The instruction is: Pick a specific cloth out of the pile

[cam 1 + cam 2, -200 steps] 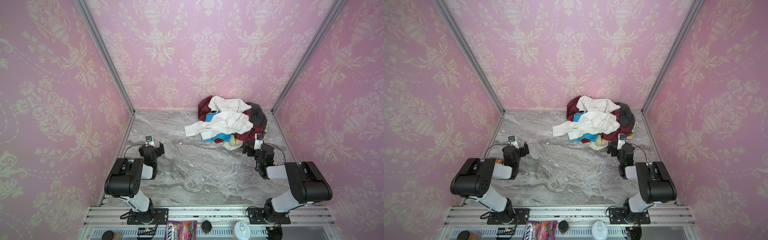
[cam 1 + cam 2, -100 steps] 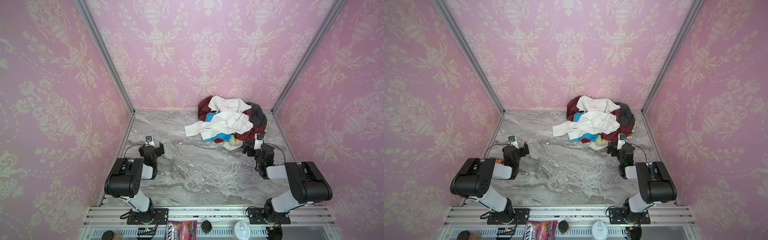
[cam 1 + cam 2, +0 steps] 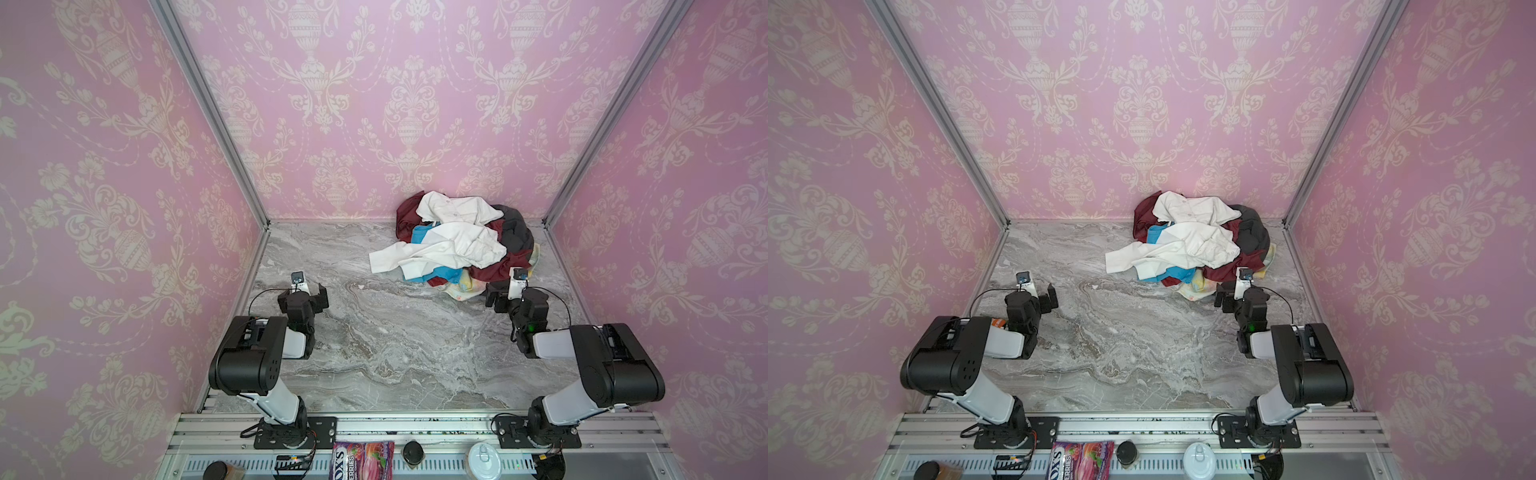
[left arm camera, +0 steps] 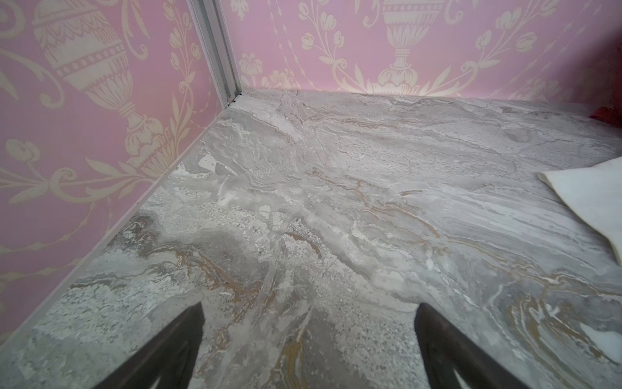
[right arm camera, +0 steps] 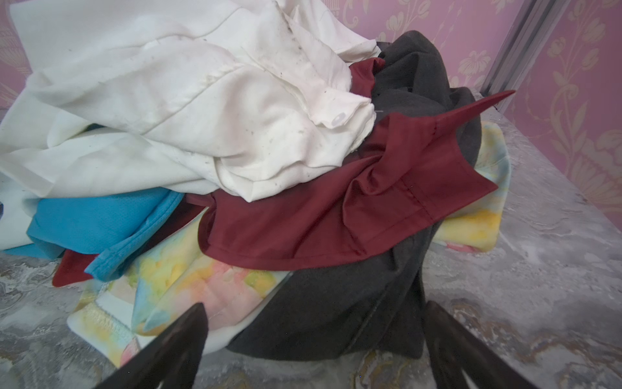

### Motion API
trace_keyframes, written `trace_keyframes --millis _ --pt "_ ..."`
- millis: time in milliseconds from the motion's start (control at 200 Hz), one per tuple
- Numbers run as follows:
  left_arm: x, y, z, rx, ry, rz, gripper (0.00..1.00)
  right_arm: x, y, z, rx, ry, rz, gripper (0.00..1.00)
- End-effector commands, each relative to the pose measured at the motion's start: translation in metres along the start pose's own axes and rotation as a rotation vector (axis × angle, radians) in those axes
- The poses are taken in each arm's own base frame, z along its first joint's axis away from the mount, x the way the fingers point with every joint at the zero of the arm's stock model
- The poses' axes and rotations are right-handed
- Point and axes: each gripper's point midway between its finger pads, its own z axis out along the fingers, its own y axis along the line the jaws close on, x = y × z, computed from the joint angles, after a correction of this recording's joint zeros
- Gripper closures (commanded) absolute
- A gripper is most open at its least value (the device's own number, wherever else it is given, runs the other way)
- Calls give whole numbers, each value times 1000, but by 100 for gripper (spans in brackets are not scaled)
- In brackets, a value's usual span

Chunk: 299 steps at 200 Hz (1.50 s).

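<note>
Next, I close my right gripper on the turquoise-blue cloth's near strip (image 3: 453, 274) (image 5: 119, 247), next to the pale yellow patterned garment and below the white shirt.
The pile (image 3: 457, 245) (image 3: 1196, 245) of white, maroon, dark grey and pale yellow patterned garments lies at the back right of the marble table. The cloth (image 3: 446, 273) (image 3: 1177, 272) (image 5: 97, 219), turquoise-blue, is mostly buried under a white shirt (image 5: 188, 101); only a strip at the pile's near edge and a patch higher up show. My right gripper (image 3: 509, 297) (image 3: 1235, 296) (image 5: 314, 305) stands open just before the pile's near right edge, facing dark grey fabric (image 5: 336, 303), and holds nothing. My left gripper (image 3: 303, 293) (image 3: 1034, 297) (image 4: 309, 306) is open over bare marble at the left.
Pink patterned walls (image 3: 124, 208) with aluminium corner posts (image 3: 216, 124) close in the table on three sides. A white sleeve (image 4: 592, 198) reaches left from the pile. A sweets packet (image 3: 363, 459) and cans (image 3: 484, 461) sit below the front rail.
</note>
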Motion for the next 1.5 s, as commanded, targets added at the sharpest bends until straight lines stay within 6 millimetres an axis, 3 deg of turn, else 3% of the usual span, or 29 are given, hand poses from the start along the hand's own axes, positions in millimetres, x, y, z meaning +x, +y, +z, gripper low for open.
trace_keyframes --millis 0,90,220,370,435,480,630,721,961,1206,1386,1491 --pt "-8 2 1 -25 -4 26 1 -17 0 -7 15 -38 -5 0" --pt "-15 2 2 -38 34 45 1 -24 -4 -13 51 -28 -3 0" --pt "-26 -1 3 -63 99 82 1 -33 -26 -24 189 4 64 0" --pt "-39 -13 6 -77 210 72 1 -56 -39 -36 277 10 140 0" --pt "-44 -28 5 -25 233 47 1 -64 -43 -41 310 26 179 0" --pt "-61 -44 6 19 228 36 0 -70 -43 -44 316 34 201 0" --pt "-81 -96 -9 148 292 78 1 -84 -37 -54 307 82 281 2" --pt "-91 -122 -24 258 346 26 1 -86 -22 -55 253 140 319 5" --pt "-106 -175 -72 531 416 -54 2 -62 25 -48 90 257 442 14" --pt "-111 -205 -111 693 477 -79 2 -47 84 -30 -30 326 468 20" --pt "-99 -220 -131 747 553 -45 3 -29 119 -16 -74 376 492 29" --pt "-100 -228 -142 788 570 -39 3 -28 134 -9 -92 383 498 30"
